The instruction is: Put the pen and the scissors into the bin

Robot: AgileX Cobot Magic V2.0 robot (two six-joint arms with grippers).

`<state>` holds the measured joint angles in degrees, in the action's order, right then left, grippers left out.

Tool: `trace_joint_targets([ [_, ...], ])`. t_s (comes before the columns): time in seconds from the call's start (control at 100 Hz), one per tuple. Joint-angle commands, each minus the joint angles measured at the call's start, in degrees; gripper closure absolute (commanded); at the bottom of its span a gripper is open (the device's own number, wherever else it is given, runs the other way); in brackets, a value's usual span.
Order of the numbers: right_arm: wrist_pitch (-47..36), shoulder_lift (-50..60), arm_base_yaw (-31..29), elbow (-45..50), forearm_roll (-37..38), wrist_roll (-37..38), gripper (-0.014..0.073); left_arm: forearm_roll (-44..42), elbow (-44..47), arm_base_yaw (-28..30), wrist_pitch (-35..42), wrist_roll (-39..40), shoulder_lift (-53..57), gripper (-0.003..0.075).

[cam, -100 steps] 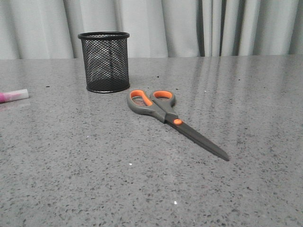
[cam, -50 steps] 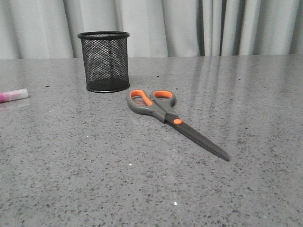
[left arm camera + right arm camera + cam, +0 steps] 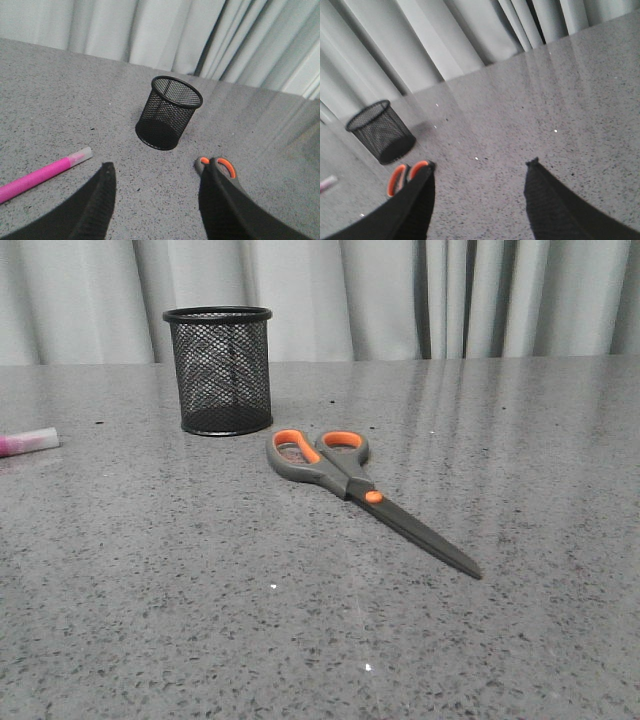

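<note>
The pink pen's white end [image 3: 40, 439] [image 3: 80, 156] is the end nearer the black mesh bin. My left gripper should move there next and close on it.
The black mesh bin [image 3: 218, 369] stands upright at the back left of the grey table; it also shows in the left wrist view [image 3: 168, 112] and the right wrist view [image 3: 380, 131]. The scissors [image 3: 360, 483] lie flat in front of it, handles toward the bin, blades pointing front right; only their orange loops show in the wrist views [image 3: 224, 167] [image 3: 406, 176]. The pink pen [image 3: 27, 443] lies at the table's left edge, seen longer in the left wrist view [image 3: 42, 173]. My left gripper [image 3: 156, 172] and right gripper [image 3: 480, 167] are open and empty above the table. Neither shows in the front view.
Pale grey curtains [image 3: 400, 295] hang behind the table's far edge. The speckled grey tabletop [image 3: 250, 620] stretches in front of the scissors and to their right.
The front view has shifted very slightly; the bin, scissors and pen lie as before.
</note>
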<state>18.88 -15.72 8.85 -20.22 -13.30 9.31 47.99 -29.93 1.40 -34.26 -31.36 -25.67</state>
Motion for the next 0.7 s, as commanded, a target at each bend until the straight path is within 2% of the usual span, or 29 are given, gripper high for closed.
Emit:
trace_joint_targets([
  [0.0, -3.51, -4.13, -0.26, -3.46, 0.67, -3.35, 0.0213, -1.68, -6.15, -1.86, -1.06, -0.88, -6.08, 0.0385],
  [0.1, -3.51, -5.79, -0.26, -3.87, 0.67, -3.71, 0.0213, -8.04, -12.6, -3.07, -9.33, -0.88, -14.38, 0.0463],
  [0.23, -3.35, -5.79, 0.24, -3.75, 0.67, -3.71, 0.0213, -18.21, -20.29, -5.47, -16.57, 0.55, -24.34, 0.0469],
  [0.32, -3.35, -5.79, 1.2, -3.75, 0.67, -3.71, 0.0213, -25.71, -26.28, -7.72, -21.04, 0.04, -31.67, 0.045],
  [0.44, -3.35, -5.79, 2.66, -3.75, 0.67, -3.71, 0.0213, -34.66, -33.58, -10.99, -26.88, -6.53, -40.77, 0.0396],
  [0.57, -3.45, -5.79, 3.48, -3.75, 0.67, -3.71, 0.0213, -36.43, -39.65, -12.67, -26.4, -8.78, -48.9, 0.0338],
  [0.69, -3.45, -5.79, 4.12, -3.75, 0.67, -3.71, 0.0213, -37.79, -43.53, -12.67, -27.35, -11.75, -55.04, 0.0337],
])
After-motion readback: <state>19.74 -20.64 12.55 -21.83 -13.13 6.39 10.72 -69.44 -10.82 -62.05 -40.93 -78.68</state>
